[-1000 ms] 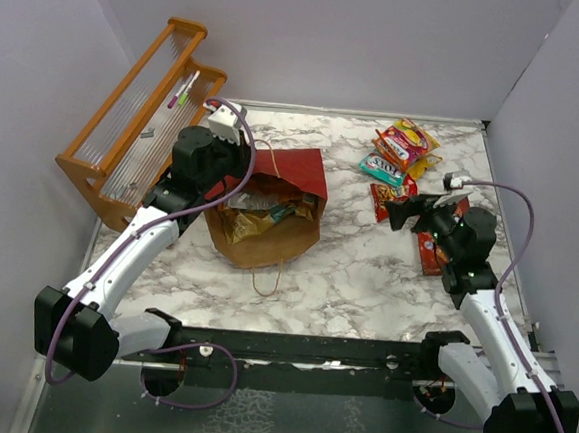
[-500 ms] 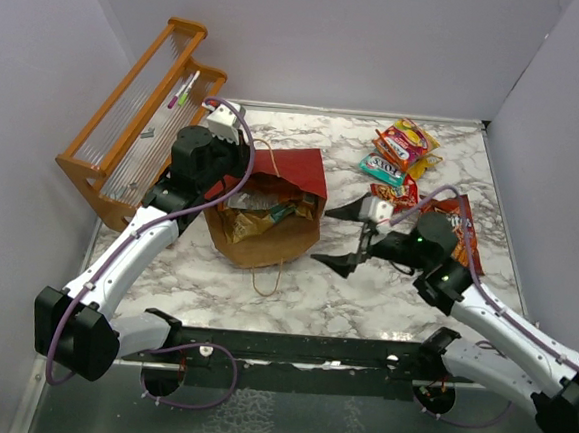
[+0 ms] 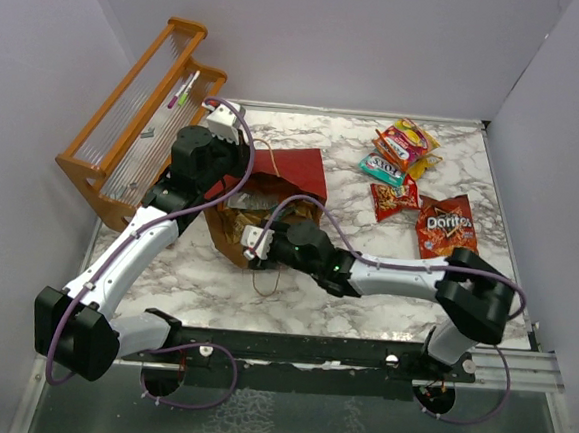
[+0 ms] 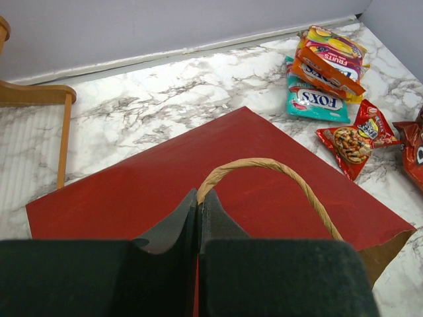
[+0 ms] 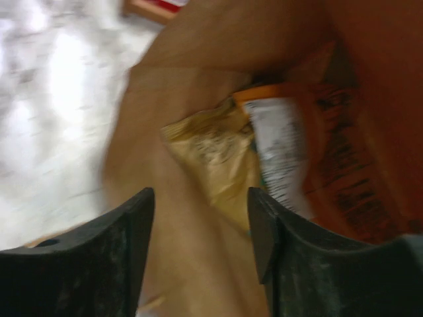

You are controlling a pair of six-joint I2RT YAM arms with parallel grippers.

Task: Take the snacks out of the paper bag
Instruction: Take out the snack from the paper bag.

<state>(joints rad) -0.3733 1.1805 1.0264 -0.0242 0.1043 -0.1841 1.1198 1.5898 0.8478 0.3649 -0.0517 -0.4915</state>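
Note:
The fingers of my right gripper sit at the bag's brown opening, short of the orange-white packet, so I should reach further in and close on the packet's white label (image 5: 281, 148).
The paper bag (image 3: 298, 170) lies on its side, red outside, with its brown mouth (image 3: 236, 234) facing the near edge. My left gripper (image 3: 242, 161) is shut on its looped handle (image 4: 264, 166) above the red side (image 4: 165, 185). My right gripper (image 3: 255, 240) is open at the bag's mouth and holds nothing (image 5: 200, 205). In front of it, inside the bag, lie a tan-gold bag (image 5: 215, 148) and an orange-white packet (image 5: 291, 165). On the table at the right lie the Doritos bag (image 3: 445, 227), a red packet (image 3: 391, 197), a teal packet (image 3: 382, 169) and red-yellow packets (image 3: 406, 140).
An orange wooden slatted rack (image 3: 136, 124) with pink and green markers (image 3: 184, 90) stands at the back left. The bag's second handle (image 3: 265, 277) lies on the marble in front of the bag. Grey walls close in the table on three sides.
My right arm has swung left from beside the snack pile to the bag's mouth, its jaws open. The Doritos bag now lies uncovered at the right. My left arm has not moved.

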